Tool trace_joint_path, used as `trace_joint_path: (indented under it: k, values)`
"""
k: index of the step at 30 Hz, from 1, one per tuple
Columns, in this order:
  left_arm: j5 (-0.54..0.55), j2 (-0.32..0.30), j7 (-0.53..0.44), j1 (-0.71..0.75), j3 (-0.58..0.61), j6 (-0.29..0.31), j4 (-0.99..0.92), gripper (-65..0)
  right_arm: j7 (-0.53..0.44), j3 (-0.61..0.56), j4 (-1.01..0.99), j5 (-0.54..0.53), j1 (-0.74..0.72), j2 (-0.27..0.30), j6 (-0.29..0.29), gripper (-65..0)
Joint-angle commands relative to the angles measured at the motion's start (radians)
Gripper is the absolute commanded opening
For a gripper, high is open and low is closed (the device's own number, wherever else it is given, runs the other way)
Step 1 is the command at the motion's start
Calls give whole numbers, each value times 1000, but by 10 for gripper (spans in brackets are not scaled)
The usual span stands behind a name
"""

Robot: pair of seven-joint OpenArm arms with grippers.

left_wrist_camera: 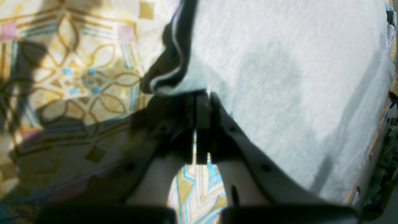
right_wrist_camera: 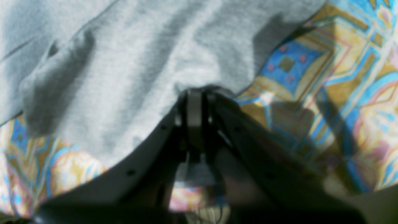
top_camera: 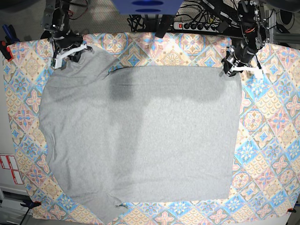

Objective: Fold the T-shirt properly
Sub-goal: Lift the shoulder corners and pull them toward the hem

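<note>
My right gripper sets the T-shirt's bunched corner down next, by the end of the shirt's clamp-side edge [top_camera: 49,86] nearest my base.
The grey T-shirt [top_camera: 150,136] lies spread wide and mostly flat on the patterned tablecloth [top_camera: 272,140]. My left gripper [top_camera: 229,70] stands at the shirt's far right corner. In the left wrist view its jaws [left_wrist_camera: 202,95] are pressed together on the edge of the T-shirt [left_wrist_camera: 279,77], beside a dark-rimmed fold. My right gripper [top_camera: 63,63] is at the far left corner. In the right wrist view it [right_wrist_camera: 196,93] is shut on a bunched bit of the T-shirt [right_wrist_camera: 124,77].
Tablecloth [left_wrist_camera: 77,77] shows bare around the shirt on all sides, widest on the right. A power strip with cables [top_camera: 201,23] and a blue object [top_camera: 145,5] sit beyond the table's far edge. A red clamp [top_camera: 4,47] grips the left edge.
</note>
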State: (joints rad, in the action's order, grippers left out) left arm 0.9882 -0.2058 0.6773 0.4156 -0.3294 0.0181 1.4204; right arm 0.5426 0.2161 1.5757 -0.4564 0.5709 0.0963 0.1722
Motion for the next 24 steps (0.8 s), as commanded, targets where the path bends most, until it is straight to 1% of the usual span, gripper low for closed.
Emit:
trace_joint_path:
  k: [1, 4, 9, 11, 14, 17, 18, 21, 23, 24]
  values:
    - [-22, -2, 55, 32, 3, -20, 13, -650, 24, 21, 22, 0, 34, 1, 0, -650]
    - [-30, -2, 57, 73, 6, -20, 78, -650, 24, 76, 84, 0, 80, 1, 2, -650]
    - [-30, -7, 61, 139, 5, -20, 159, -650, 24, 133, 171, 0, 151, 1, 2, -650]
    - [-30, -30, 61, 171, 9, -20, 173, -650, 23, 156, 199, 0, 176, 1, 3, -650]
    - [-30, -40, 61, 214, 8, -20, 175, -650, 23, 193, 233, 0, 215, 1, 3, -650]
    - [-30, -70, 54, 253, 6, -20, 175, -650, 23, 222, 252, 0, 254, 1, 7, -650]
    - [-30, -74, 54, 262, 5, -20, 175, -650, 23, 230, 254, 0, 266, 1, 33, -650]
    - [-28, -96, 54, 292, 3, -20, 176, -650, 23, 270, 257, 0, 300, 1, 163, -650]
    - [-28, -99, 52, 305, 3, -19, 196, -650, 27, 293, 259, 0, 311, 1, 254, -650]
    - [-28, -99, 52, 317, 2, -19, 214, -650, 29, 303, 259, -2, 311, 1, 287, -650]
